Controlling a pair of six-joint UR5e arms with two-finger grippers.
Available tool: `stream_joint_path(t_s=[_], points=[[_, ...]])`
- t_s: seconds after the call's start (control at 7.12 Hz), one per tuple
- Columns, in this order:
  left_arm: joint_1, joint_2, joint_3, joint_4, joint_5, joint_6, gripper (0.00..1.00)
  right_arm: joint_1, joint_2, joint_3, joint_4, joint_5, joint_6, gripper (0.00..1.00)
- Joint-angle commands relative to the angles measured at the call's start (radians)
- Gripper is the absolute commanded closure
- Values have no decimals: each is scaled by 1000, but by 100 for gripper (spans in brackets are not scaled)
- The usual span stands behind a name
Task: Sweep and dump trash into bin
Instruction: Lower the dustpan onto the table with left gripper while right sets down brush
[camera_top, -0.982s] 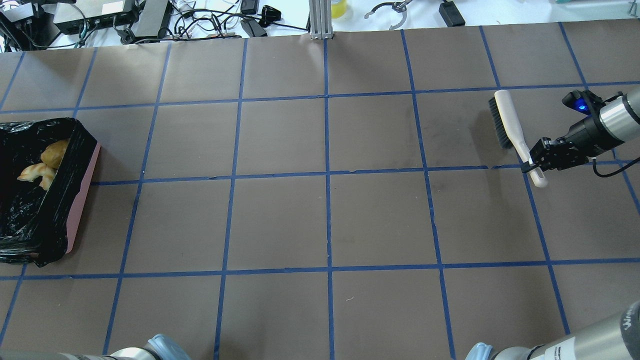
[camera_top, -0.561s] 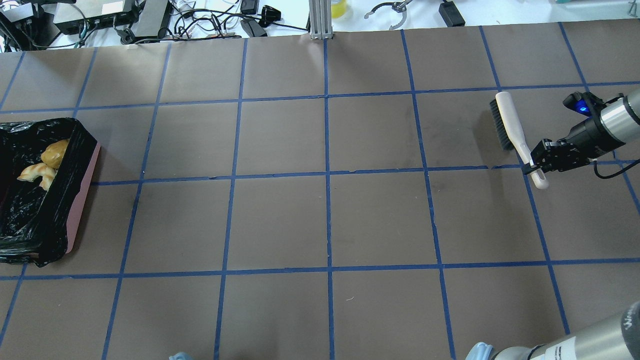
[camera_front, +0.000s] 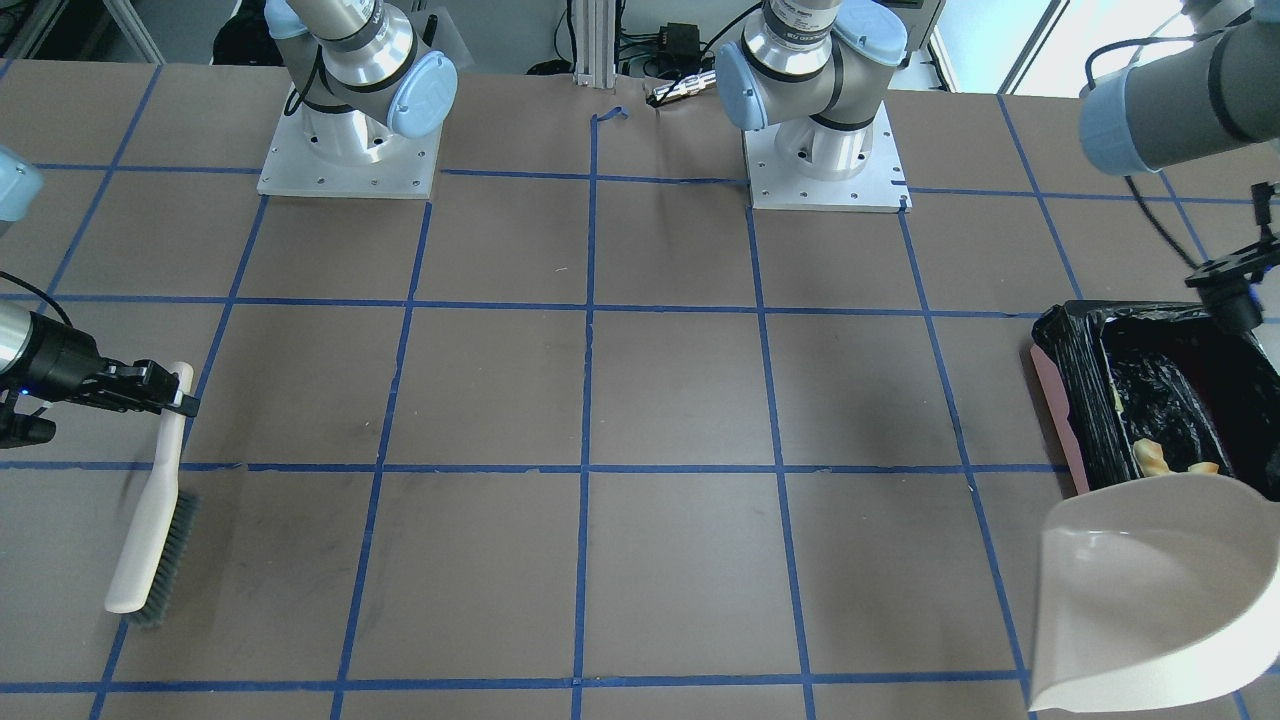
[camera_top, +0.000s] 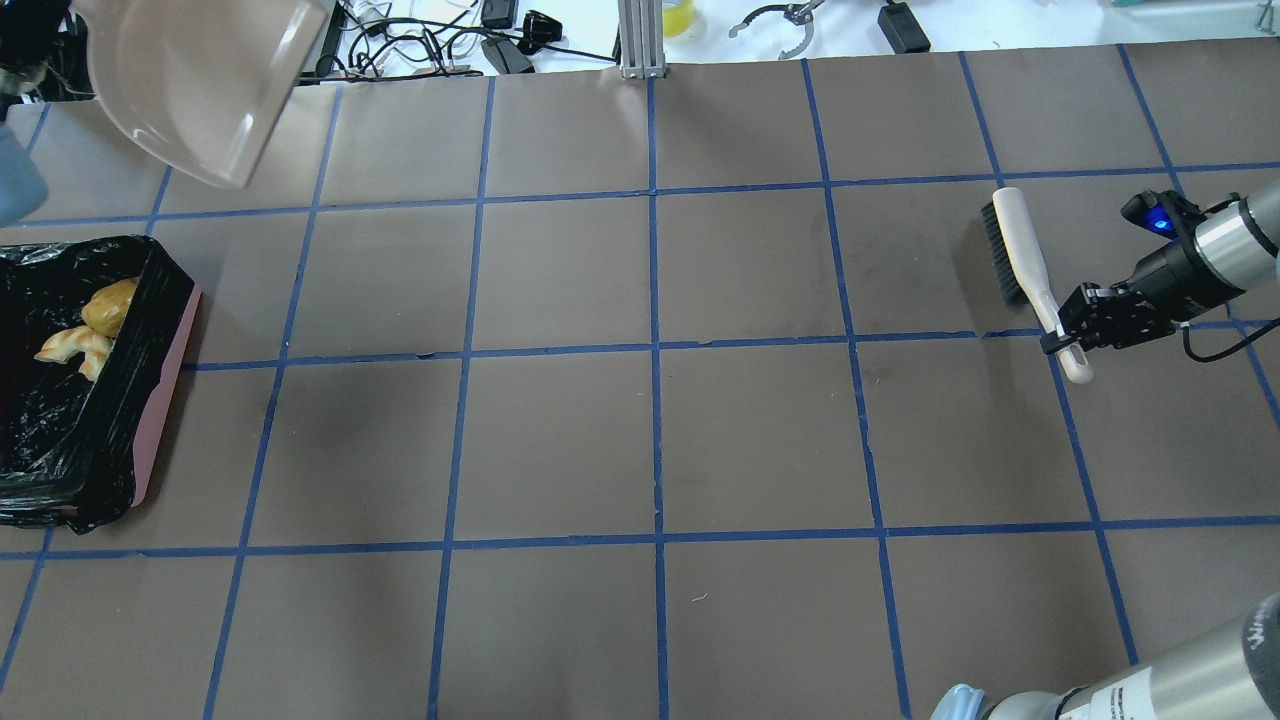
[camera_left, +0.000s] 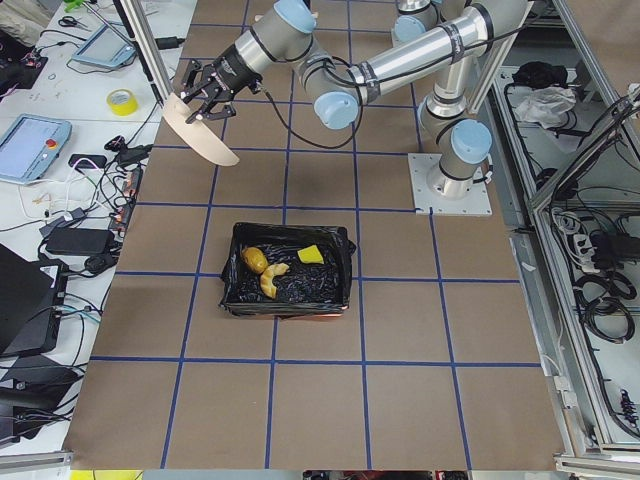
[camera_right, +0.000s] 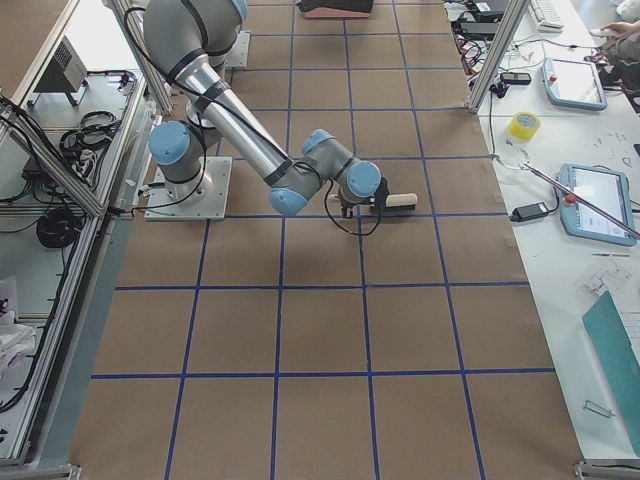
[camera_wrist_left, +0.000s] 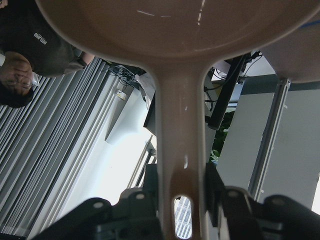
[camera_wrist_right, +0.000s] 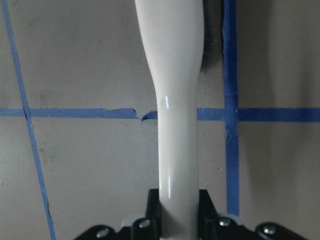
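The beige dustpan will be set down by my left gripper across a blue tape line (camera_front: 800, 578) between bin and brush, closer to the bin.
The pink bin (camera_top: 160, 400) with its black liner stands at the table's left edge; it also shows in the front view (camera_front: 1050, 400) and the left view (camera_left: 285, 305). In it lie the tan lump (camera_top: 110, 305), the cream crescent (camera_top: 65, 345) and the yellow-green sponge (camera_left: 311, 254). My left gripper (camera_wrist_left: 181, 192) is shut on the handle of the beige dustpan (camera_top: 190, 80), held high beyond the bin; the pan looks empty. My right gripper (camera_top: 1065, 335) is shut on the handle of the beige hand brush (camera_top: 1015, 240), low over the table at the far right.
Cables, power bricks and boxes (camera_top: 300, 40) lie beyond the table's far edge. An aluminium post (camera_top: 640, 40) stands at the far middle. The arm bases (camera_front: 350, 140) sit at the robot's side. Blue tape lines grid the brown table (camera_top: 650, 440).
The dustpan has swung into the overhead view at the top left, and the left arm's elbow has left the bottom edge. The right gripper and brush have barely moved.
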Motion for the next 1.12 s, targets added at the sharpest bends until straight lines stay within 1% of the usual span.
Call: stream_joint_path(t_s=[0.0, 0.14, 0.28, 0.42, 0.56, 0.7, 0.84, 0.98], points=[[-19, -54, -19, -122, -86, -345, 100, 0, 2, 0, -2, -2, -3, 50], [-42, -95, -18, -172, -90, -389, 100, 0, 0, -1, -2, -2, -2, 44], [-62, -125, -12, -325, -136, -446, 100, 0, 0, -3, 0, -2, 0, 36], [-67, -169, -7, -411, -145, -452, 100, 0, -1, -5, 1, -2, 0, 33], [-67, -201, -4, -487, -145, -431, 100, 0, -4, -11, 3, -2, 1, 23], [-67, -231, -1, -528, -147, -445, 100, 0, -11, -23, 3, -5, 1, 5], [-67, -260, -1, -588, -170, -461, 100, 0, -9, -59, 12, -87, 4, 1], [-67, -278, 4, -581, -182, -503, 100, 1, -18, -96, 71, -111, 9, 1]])
